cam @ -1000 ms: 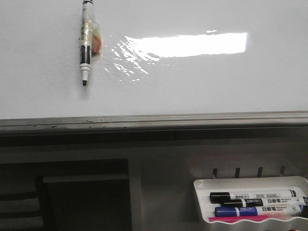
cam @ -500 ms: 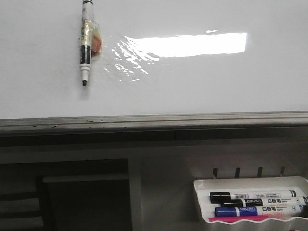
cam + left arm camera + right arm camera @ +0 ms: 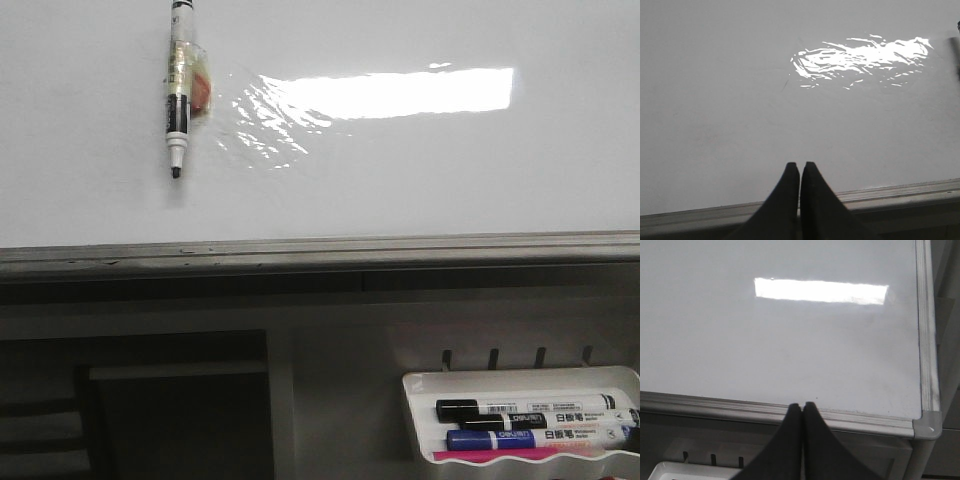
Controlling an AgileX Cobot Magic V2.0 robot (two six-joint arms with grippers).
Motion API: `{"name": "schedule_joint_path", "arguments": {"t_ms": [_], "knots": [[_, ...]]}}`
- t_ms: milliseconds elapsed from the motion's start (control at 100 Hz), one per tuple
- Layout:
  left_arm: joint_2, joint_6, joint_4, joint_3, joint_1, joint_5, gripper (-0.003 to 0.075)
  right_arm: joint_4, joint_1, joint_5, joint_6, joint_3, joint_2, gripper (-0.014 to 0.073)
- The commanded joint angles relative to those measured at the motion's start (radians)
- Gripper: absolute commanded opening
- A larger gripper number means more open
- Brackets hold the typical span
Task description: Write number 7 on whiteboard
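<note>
The robot's left gripper should next go to the marker pen and close on its black band (image 3: 177,114), between the tape and the marker pen's writing tip.
The whiteboard (image 3: 420,180) fills the upper front view, glossy white with a grey frame edge (image 3: 320,250), and its surface is blank; no number 7 shows in any view. A black-and-white marker pen (image 3: 178,90) with tape around its barrel sits on the board at upper left, uncapped tip pointing toward the near edge. My left gripper (image 3: 800,165) is shut and empty over the board's near edge (image 3: 900,192). My right gripper (image 3: 802,405) is shut and empty over the near frame by the board's right corner (image 3: 926,426). Neither gripper shows in the front view.
A small white plastic tray (image 3: 520,380) hangs below the board at the right, holding black and blue capped markers (image 3: 530,425) and a pink item. A bright glare (image 3: 400,92) and a wrinkled shiny patch (image 3: 262,130) lie on the board. Dark shelving sits below left.
</note>
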State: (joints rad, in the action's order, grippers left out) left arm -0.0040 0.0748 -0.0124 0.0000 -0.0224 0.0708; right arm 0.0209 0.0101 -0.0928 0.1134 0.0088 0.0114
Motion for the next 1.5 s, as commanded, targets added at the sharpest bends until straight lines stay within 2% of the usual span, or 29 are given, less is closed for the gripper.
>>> {"name": "schedule_joint_path", "arguments": {"t_ms": [0,570,670,910,1050,1131,1321,1491], "knots": [[-0.030,-0.006,-0.005,0.036,0.001,-0.078,-0.0020,0.009,-0.005,0.081,0.000,0.031,0.019,-0.0065],[-0.030,-0.006,-0.020,0.035,0.001,-0.090,-0.0020,-0.013,-0.005,0.083,0.000,0.031,0.019,-0.0065],[-0.030,-0.006,-0.123,0.035,0.001,-0.090,-0.0020,-0.107,-0.005,0.093,0.000,0.031,0.019,-0.0065],[-0.030,-0.006,-0.489,0.035,0.001,-0.113,-0.0020,-0.345,-0.005,0.118,0.000,0.031,0.019,-0.0065],[-0.030,-0.006,-0.681,0.033,0.001,-0.116,-0.0020,-0.571,-0.005,0.132,0.000,0.031,0.019,-0.0064],[-0.030,-0.006,-0.746,0.023,0.001,-0.111,-0.0020,-0.598,-0.005,0.119,0.000,0.024,0.019,-0.0064],[-0.020,0.000,-0.731,-0.078,0.001,-0.017,-0.0021,-0.574,-0.005,-0.037,0.000,-0.067,0.001,-0.0062],[0.098,0.000,-0.540,-0.247,0.001,0.158,-0.0021,-0.552,-0.005,-0.219,0.000,-0.200,-0.164,-0.0062]]}}
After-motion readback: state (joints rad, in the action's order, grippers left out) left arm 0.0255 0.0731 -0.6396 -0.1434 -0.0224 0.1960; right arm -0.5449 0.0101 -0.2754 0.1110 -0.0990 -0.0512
